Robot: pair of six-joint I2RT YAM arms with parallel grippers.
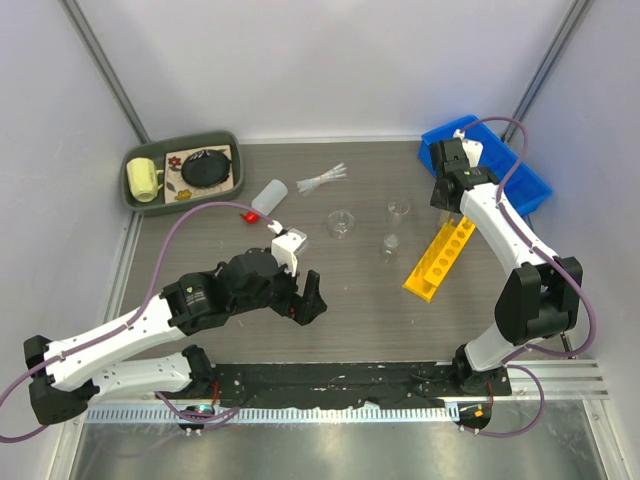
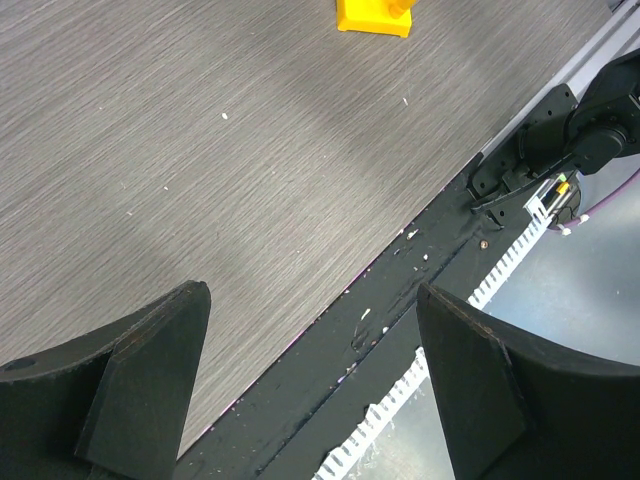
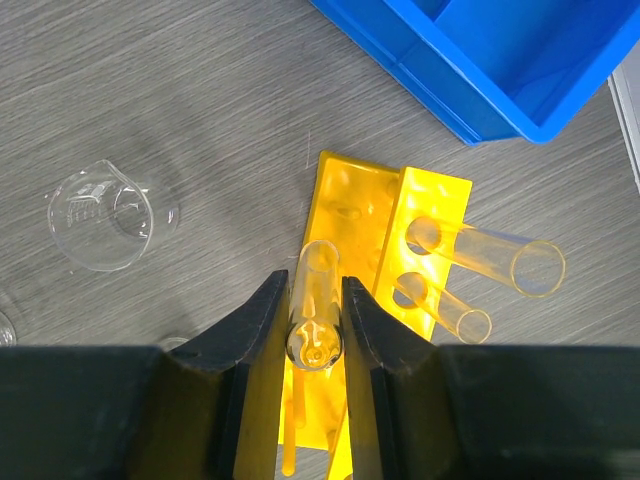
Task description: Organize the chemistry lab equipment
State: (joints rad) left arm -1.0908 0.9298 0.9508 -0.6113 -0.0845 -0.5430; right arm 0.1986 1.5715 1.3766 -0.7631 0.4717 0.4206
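Next, my right gripper releases the clear test tube on a peg [image 1: 447,232] [image 3: 325,248] close to the far end of the yellow rack.
The long yellow rack [image 1: 440,256] lies on the table at the right, with two clear tubes [image 3: 488,256] in its holes. My right gripper [image 3: 315,292] is shut on a clear test tube [image 3: 318,290], held just above the rack's [image 3: 352,196] far end; in the top view this gripper [image 1: 444,198] is over that end. My left gripper [image 1: 300,304] is open and empty, high over the near table, its fingers [image 2: 150,370] wide apart. The white squeeze bottle [image 1: 267,197] with a red cap lies at the left. Three small beakers [image 1: 341,222] [image 1: 398,210] [image 1: 389,245] stand mid-table. Thin pipettes [image 1: 322,180] lie behind them.
A blue bin [image 1: 487,163] stands at the back right, also in the right wrist view [image 3: 500,60]. A green tray [image 1: 182,193] at the back left holds a yellow mug [image 1: 145,180] and a round black object [image 1: 208,168]. A black strip [image 2: 400,290] edges the near table.
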